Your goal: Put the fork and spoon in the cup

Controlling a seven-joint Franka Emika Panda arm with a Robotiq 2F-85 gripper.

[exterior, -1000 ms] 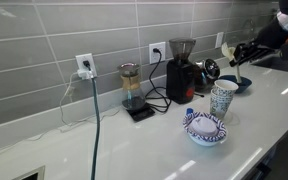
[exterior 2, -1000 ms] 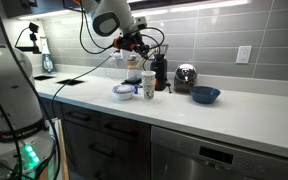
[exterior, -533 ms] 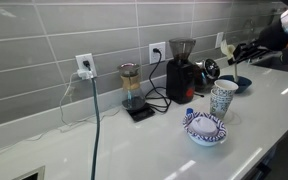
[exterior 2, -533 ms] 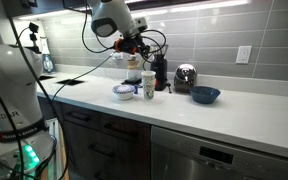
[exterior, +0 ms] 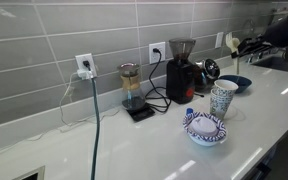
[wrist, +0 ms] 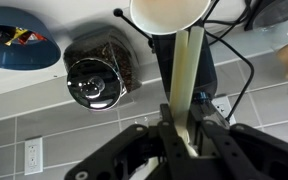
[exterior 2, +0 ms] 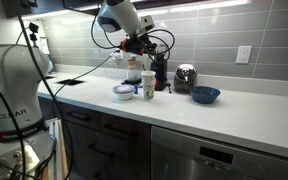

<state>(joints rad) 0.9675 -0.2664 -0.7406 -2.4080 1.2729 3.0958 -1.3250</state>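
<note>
The robot's gripper needs to release the pale cream spoon inside the tall white speckled cup (exterior: pixel 223 86) (wrist: pixel 168 10) behind the patterned bowl.
My gripper (wrist: pixel 181 140) is shut on the handle of a pale cream spoon (wrist: pixel 191 70), whose thin end points toward the cup in the wrist view. In both exterior views the gripper (exterior: pixel 234 46) (exterior 2: pixel 139 42) hangs in the air above the counter. The tall white speckled cup (exterior: pixel 222 98) (exterior 2: pixel 147 83) stands upright below it, next to the black grinder (exterior: pixel 181 68) (exterior 2: pixel 160 68). A pale cream fork is held beside the spoon, its tines sticking up above the fingers.
A wide blue-and-white patterned bowl (exterior: pixel 206 130) (exterior 2: pixel 124 92) sits in front of the cup. A shallow dark blue dish (exterior 2: pixel 206 95) (wrist: pixel 14 38) and a shiny chrome object (exterior 2: pixel 185 76) (wrist: pixel 94 82) stand further along. A pour-over stand (exterior: pixel 131 85) and cables are by the tiled wall.
The gripper has lifted a little and drifted sideways with the spoon still in it. The cup, bowl and dish have not moved.
</note>
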